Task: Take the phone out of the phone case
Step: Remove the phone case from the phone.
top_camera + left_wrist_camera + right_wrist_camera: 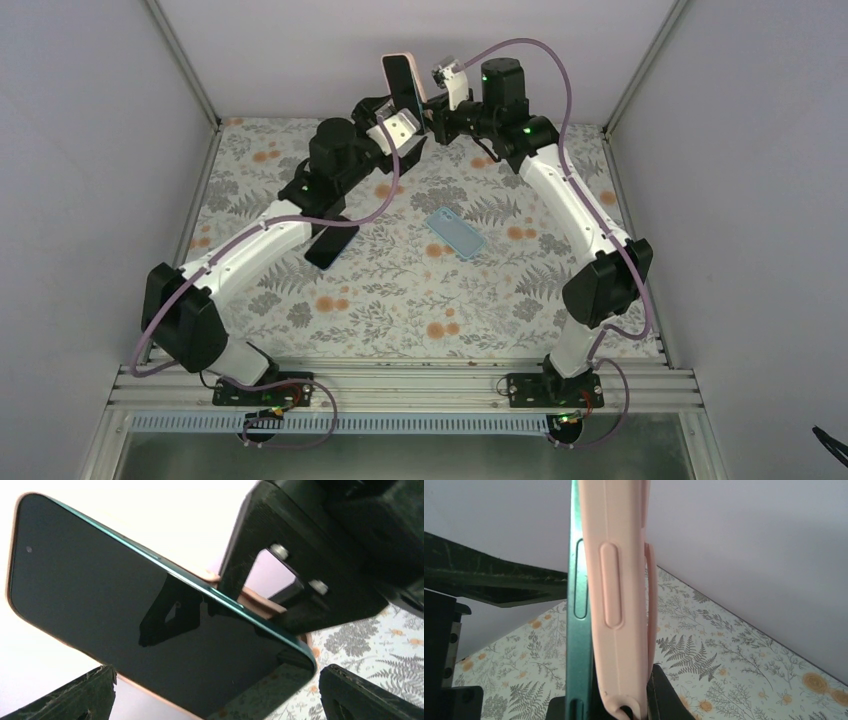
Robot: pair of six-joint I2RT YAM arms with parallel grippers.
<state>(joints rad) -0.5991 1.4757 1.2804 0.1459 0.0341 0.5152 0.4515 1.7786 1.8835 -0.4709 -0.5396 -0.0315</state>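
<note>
Next, my right gripper sets the pink case free on the orange flowers (512, 238) next to the light blue case.
The phone (401, 84), black screen with a teal frame, is held upright in the air at the back of the table, in a pink case (421, 88). In the right wrist view the case (621, 605) has parted from the phone's teal edge (579, 630) along its lower part. My right gripper (619, 707) is shut on the side of the case alone; it also shows in the top view (437, 103). My left gripper (215, 700) is open wide, and the phone's screen (125, 610) lies between its fingers (370, 695).
A light blue case (456, 234) lies flat on the floral tablecloth at centre right. A black flat object (332, 245) lies at centre left, under my left arm. Grey walls close the table on three sides.
</note>
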